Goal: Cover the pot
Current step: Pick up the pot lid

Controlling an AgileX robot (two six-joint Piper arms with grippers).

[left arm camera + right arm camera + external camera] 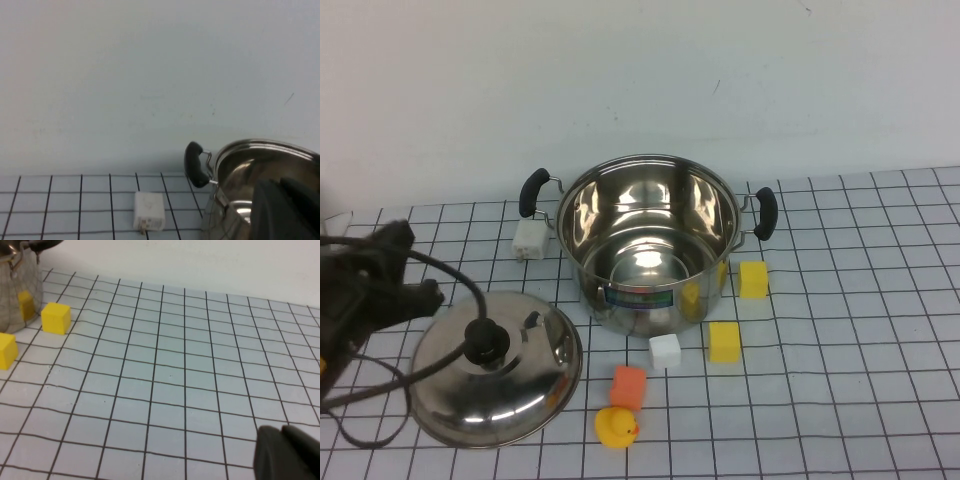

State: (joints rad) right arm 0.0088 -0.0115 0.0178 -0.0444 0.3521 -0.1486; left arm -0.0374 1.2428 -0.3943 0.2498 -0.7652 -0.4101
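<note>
The robot's left gripper needs to next move to the domed steel lid's black knob [486, 342] and close there, since the lid has to cover the pot.
The steel pot [650, 240] stands open and upright at the table's middle back, with black side handles and a blue-green label on its front. It also shows in the left wrist view [260, 165] and at the edge of the right wrist view [15, 290]. The domed steel lid [500, 385] with a black knob [485, 340] lies on the table to the pot's front left. My left gripper [420, 295] is at the table's left edge, just left of the lid, shut and empty [280, 187]. My right gripper [282, 432] is shut and empty over bare table right of the pot, outside the high view.
A white plug adapter [529, 240] lies by the pot's left handle. One yellow cube lies right of the pot; another yellow cube [753, 280] [724, 341], a white cube [664, 351], an orange cube [628, 387] and a yellow duck [616, 427] lie in front of it. Black cables trail from the left arm over the lid.
</note>
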